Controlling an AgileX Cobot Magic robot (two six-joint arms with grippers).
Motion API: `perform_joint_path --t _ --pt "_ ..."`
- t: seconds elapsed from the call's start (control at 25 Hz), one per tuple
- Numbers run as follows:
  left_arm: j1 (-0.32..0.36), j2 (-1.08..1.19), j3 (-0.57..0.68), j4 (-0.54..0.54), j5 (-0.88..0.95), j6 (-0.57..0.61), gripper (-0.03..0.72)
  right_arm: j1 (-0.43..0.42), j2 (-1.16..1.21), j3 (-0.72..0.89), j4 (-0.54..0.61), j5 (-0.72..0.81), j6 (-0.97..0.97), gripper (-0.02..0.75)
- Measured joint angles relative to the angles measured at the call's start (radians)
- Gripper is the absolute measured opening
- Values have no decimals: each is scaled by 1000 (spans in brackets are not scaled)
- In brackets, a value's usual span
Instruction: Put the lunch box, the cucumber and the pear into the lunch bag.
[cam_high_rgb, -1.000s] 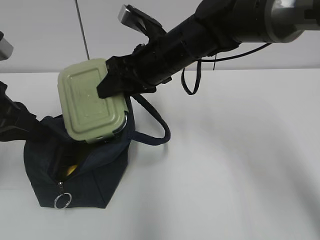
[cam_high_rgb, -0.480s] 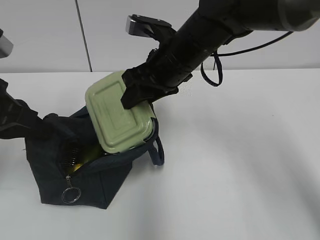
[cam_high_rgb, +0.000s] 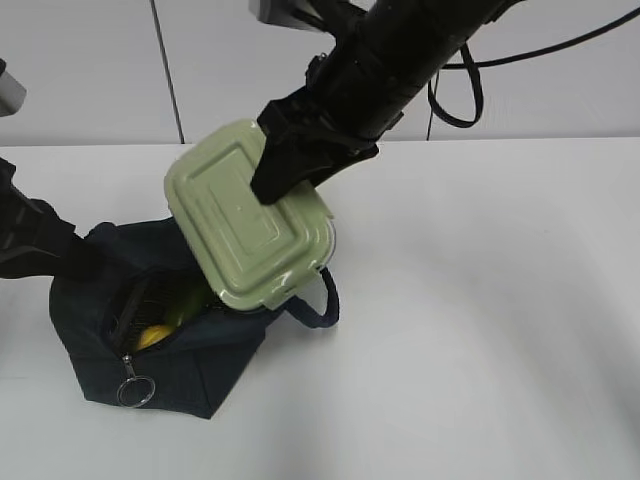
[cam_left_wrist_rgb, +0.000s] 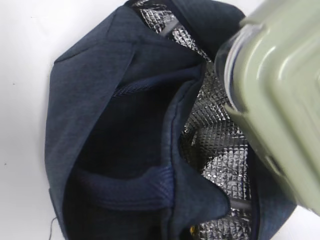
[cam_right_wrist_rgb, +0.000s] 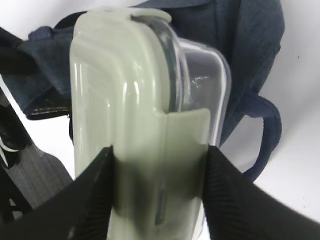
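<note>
Next, my right gripper lets go of the lunch box inside the navy lunch bag (cam_high_rgb: 150, 258), just behind the yellow pear.
The lunch box (cam_high_rgb: 245, 215), with its sage-green lid facing up, hangs tilted over the open mouth of the navy lunch bag (cam_high_rgb: 190, 365). Its lower corner hangs above the bag's right rim. My right gripper (cam_high_rgb: 275, 180) is shut on the box's upper end; in the right wrist view its fingers clamp lid and clear base (cam_right_wrist_rgb: 160, 150). My left gripper (cam_high_rgb: 80, 255) holds the bag's left rim, its jaws hidden by fabric. Inside the bag the yellow pear (cam_high_rgb: 152, 336) shows, with a green bit of the cucumber (cam_high_rgb: 188, 303) beside it. The left wrist view shows the bag's silver lining (cam_left_wrist_rgb: 220, 150) and the box (cam_left_wrist_rgb: 280, 95).
The bag stands on a white table (cam_high_rgb: 480, 330) near its left front. The zipper's metal ring pull (cam_high_rgb: 133, 391) hangs at the front. One loop handle (cam_high_rgb: 325, 305) lies to the right of the bag, under the box. A grey wall is behind.
The right arm swung the lunch box to the right, then raised and turned it over the bag's mouth. The bag's opening gapes wider, and the pear shows more.
</note>
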Motion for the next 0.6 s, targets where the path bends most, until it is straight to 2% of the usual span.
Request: perform_joint_path --t 0.24,0.6 --pt "0 0 0 0 -1 0 1 0 41 0 -9 108 4 368" --pt "0 0 0 1 -3 0 1 12 74 -4 6 143 15 368"
